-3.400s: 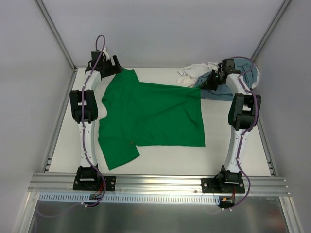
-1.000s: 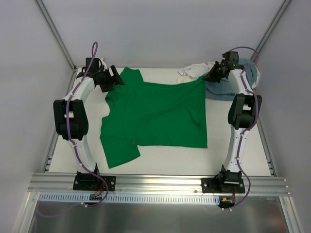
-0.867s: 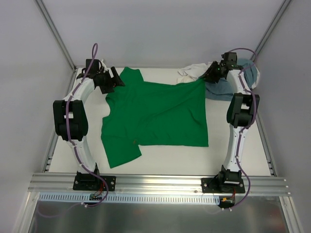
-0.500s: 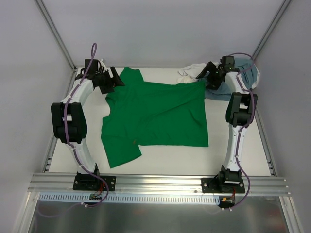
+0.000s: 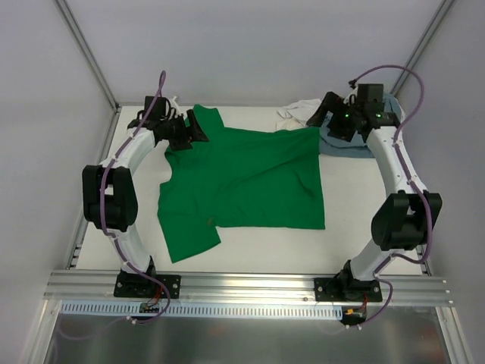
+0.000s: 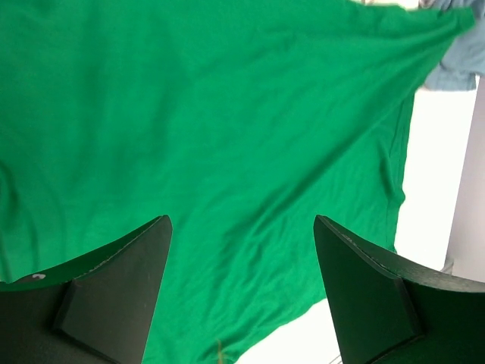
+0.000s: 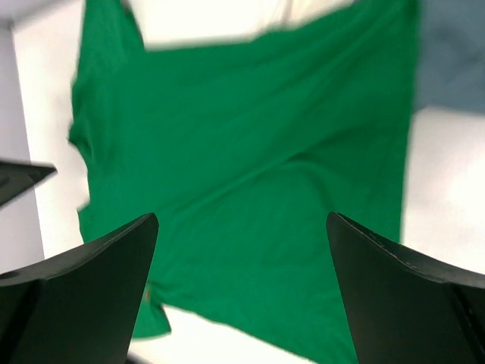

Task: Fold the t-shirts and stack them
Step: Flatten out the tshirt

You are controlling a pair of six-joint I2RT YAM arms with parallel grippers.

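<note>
The green t-shirt has its far corner (image 5: 314, 133) (image 7: 402, 10) beside the grey-blue t-shirt, and my right gripper should go to that corner next and close there.
A bright green t-shirt (image 5: 242, 182) lies spread flat over the middle of the table, with one sleeve toward the near left. Its far right corner reaches a crumpled grey-blue t-shirt (image 5: 342, 144) and a bunched white t-shirt (image 5: 294, 114) at the back right. My left gripper (image 5: 197, 129) hovers open over the green shirt's far left shoulder and holds nothing. My right gripper (image 5: 319, 114) hangs open above the far right corner, also with nothing in it. Each wrist view looks down between spread fingers on the green t-shirt (image 6: 227, 129) (image 7: 250, 152). The grey-blue t-shirt (image 6: 458, 64) (image 7: 451, 61) shows at the upper right of both.
Bare white table (image 5: 364, 220) shows right of and in front of the green shirt. An aluminium rail (image 5: 242, 284) with both arm bases runs along the near edge. Grey enclosure walls and slanted posts (image 5: 85, 49) close in the back and sides.
The right gripper opened and let go of the green shirt's far right corner, then lifted as its elbow swung out to the right. The left gripper slid right over the shirt's shoulder.
</note>
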